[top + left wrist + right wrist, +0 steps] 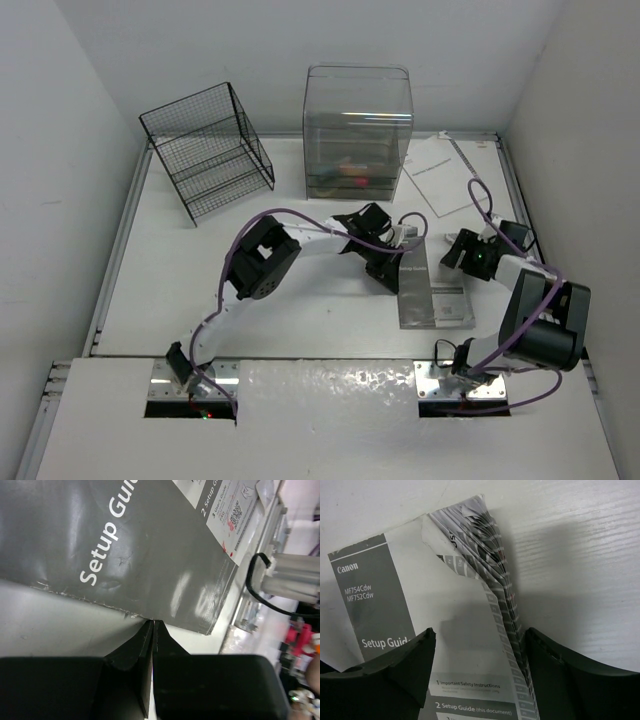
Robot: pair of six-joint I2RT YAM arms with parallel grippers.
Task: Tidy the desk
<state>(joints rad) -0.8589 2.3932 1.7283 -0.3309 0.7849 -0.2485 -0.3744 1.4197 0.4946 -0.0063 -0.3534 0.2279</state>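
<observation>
The robot's left gripper is closed against the booklet's grey edge, so its right gripper should pinch the fanned page edges (503, 587) while the left gripper opens to take hold.
The white desk (200, 290) carries a grey and white Canon Setup Guide booklet (432, 300) at centre right. My left gripper (385, 268) is shut, and its tips (152, 623) touch the booklet's grey near edge (125, 555). I cannot see anything held between them. My right gripper (457, 252) is open over the booklet's other end (460, 615). Its fingers (415, 650) stand on either side of the cover and the fanned page edges (490, 555). The cover is torn or curled there.
A black wire rack (210, 150) stands at the back left. A clear plastic bin (357, 130) with small coloured items stands at the back centre. A white printed sheet (440, 175) lies at the back right. Purple cables loop over both arms.
</observation>
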